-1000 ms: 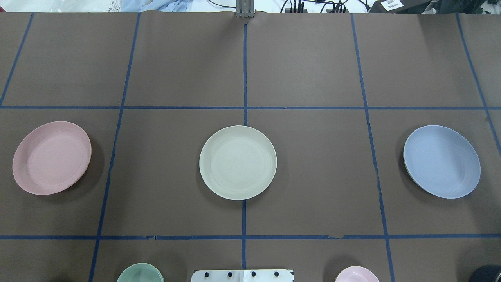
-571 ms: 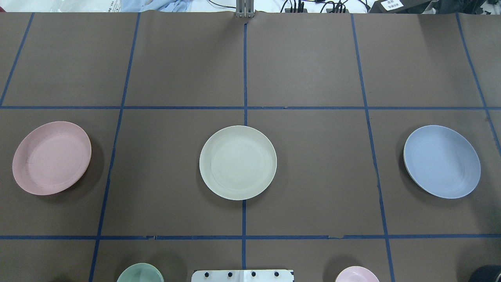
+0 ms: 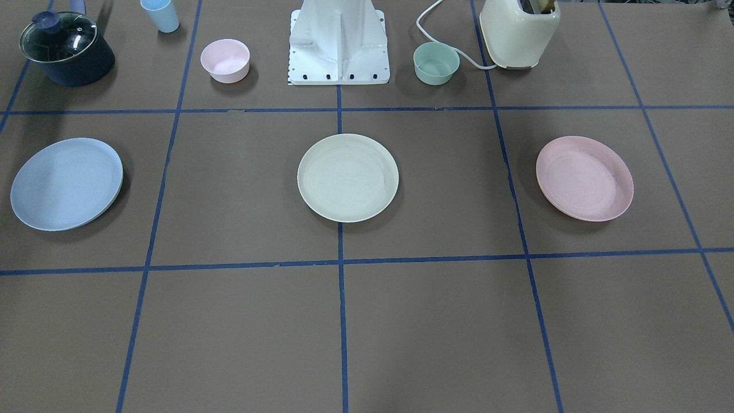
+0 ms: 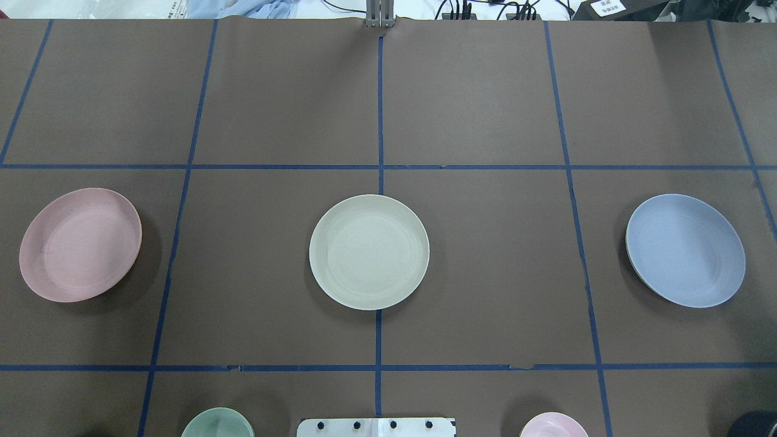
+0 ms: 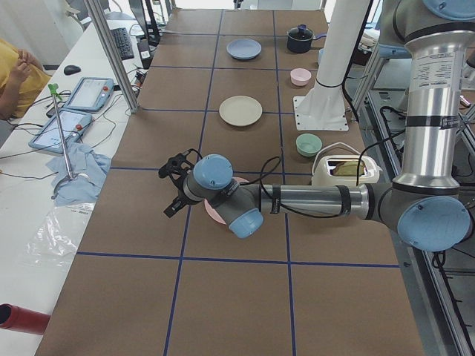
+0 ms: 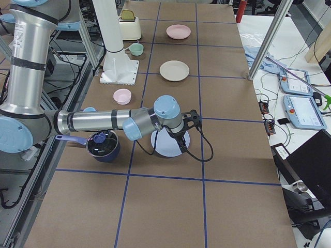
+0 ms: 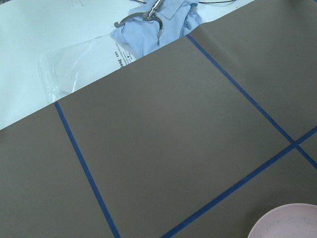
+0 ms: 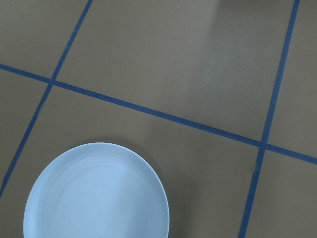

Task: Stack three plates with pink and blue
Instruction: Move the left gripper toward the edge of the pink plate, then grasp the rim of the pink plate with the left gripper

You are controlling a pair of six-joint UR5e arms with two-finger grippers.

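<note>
The pink plate's rim (image 3: 631,183), on the side facing away from the cream plate, is the next place for my left gripper to go and close.
Three plates lie apart in a row on the brown table. The pink plate (image 4: 80,244) is on the left, the cream plate (image 4: 368,251) in the middle, the blue plate (image 4: 685,249) on the right. My left gripper (image 5: 171,185) shows only in the exterior left view, above the pink plate's (image 5: 215,213) far side. My right gripper (image 6: 190,130) shows only in the exterior right view, above the blue plate (image 6: 164,146). I cannot tell whether either is open or shut. The wrist views show the pink plate's edge (image 7: 287,223) and the blue plate (image 8: 96,193) below.
Near the robot base (image 3: 339,43) stand a small pink bowl (image 3: 225,59), a mint-green bowl (image 3: 436,63), a cream toaster (image 3: 519,31), a lidded dark pot (image 3: 66,49) and a small blue cup (image 3: 160,14).
</note>
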